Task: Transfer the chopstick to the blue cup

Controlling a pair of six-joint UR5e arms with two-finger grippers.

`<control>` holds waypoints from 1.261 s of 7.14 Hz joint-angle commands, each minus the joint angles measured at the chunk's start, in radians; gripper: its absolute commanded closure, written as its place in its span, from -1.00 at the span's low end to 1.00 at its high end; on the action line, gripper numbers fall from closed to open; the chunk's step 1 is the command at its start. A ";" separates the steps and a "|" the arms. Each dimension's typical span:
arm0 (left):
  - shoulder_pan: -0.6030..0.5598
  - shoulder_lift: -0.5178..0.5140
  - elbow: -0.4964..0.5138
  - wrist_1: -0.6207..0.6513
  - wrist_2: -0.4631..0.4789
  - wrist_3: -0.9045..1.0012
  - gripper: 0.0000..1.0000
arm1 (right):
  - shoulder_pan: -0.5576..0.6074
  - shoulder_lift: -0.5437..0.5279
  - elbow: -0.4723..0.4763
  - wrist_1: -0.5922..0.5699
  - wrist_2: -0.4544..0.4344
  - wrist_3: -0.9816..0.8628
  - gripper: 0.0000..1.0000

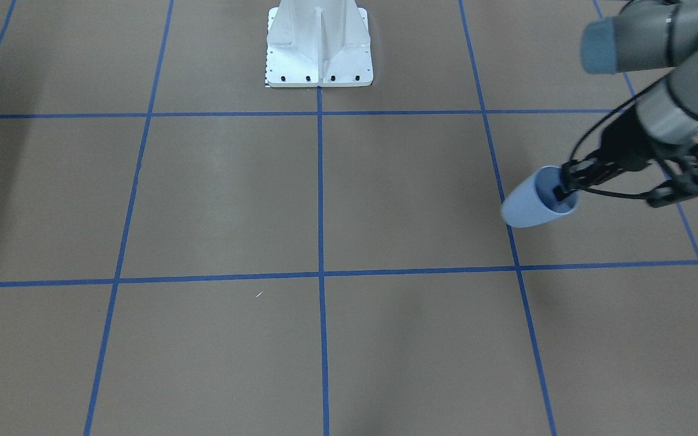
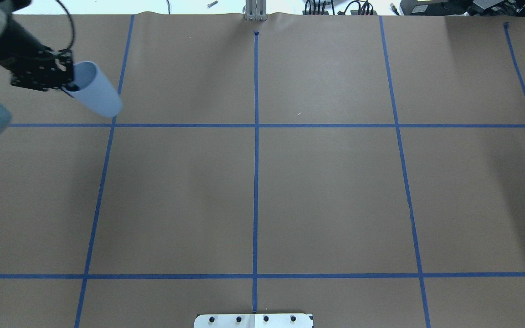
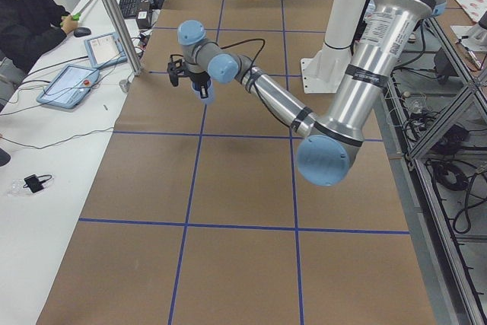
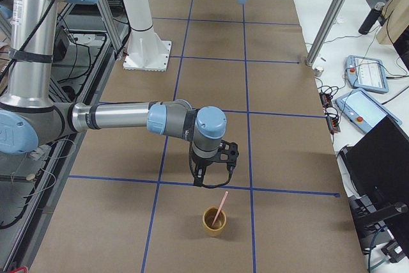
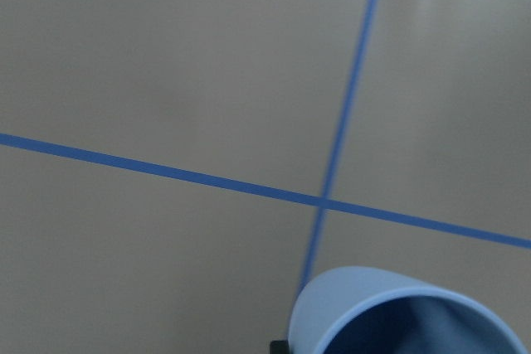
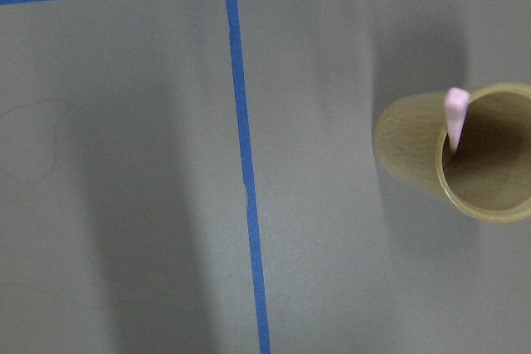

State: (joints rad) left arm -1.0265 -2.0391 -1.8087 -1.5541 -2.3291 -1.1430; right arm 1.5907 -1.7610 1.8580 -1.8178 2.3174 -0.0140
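My left gripper should release the pale blue cup on the robot base's side of the middle tape crossing (image 1: 319,247).
The pale blue cup (image 1: 528,203) hangs tilted above the table in my left gripper (image 1: 564,184), which is shut on its rim with one finger inside. The cup also shows in the overhead view (image 2: 96,93), held by the left gripper (image 2: 69,84), and its rim shows in the left wrist view (image 5: 398,312). The pink chopstick (image 4: 219,206) stands leaning in a tan cup (image 4: 214,220) at the table's other end, and its tip shows in the right wrist view (image 6: 455,118). My right gripper (image 4: 214,180) hovers just above and beside that tan cup (image 6: 465,155); I cannot tell whether it is open or shut.
A white post (image 1: 319,54) stands at the table's middle edge. Blue tape lines (image 2: 255,125) grid the brown table. An operator (image 3: 30,17) sits at a side desk with tablets (image 3: 72,85). A metal post (image 3: 114,20) stands near the blue cup.
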 commanded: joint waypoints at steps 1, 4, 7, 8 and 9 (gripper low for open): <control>0.226 -0.232 0.119 0.039 0.182 -0.255 1.00 | 0.000 0.002 0.001 0.000 -0.001 -0.001 -1.00; 0.336 -0.471 0.403 -0.007 0.316 -0.374 1.00 | 0.000 0.000 0.003 0.000 0.002 -0.001 -1.00; 0.411 -0.480 0.483 -0.096 0.401 -0.408 1.00 | 0.000 0.000 0.003 0.000 0.008 -0.003 -1.00; 0.417 -0.478 0.483 -0.096 0.402 -0.409 1.00 | 0.000 0.000 0.003 0.000 0.010 -0.003 -1.00; 0.418 -0.471 0.474 -0.096 0.401 -0.405 0.32 | 0.000 0.000 0.004 0.000 0.010 -0.004 -1.00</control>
State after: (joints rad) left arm -0.6133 -2.5159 -1.3299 -1.6489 -1.9294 -1.5503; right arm 1.5907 -1.7610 1.8612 -1.8178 2.3264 -0.0171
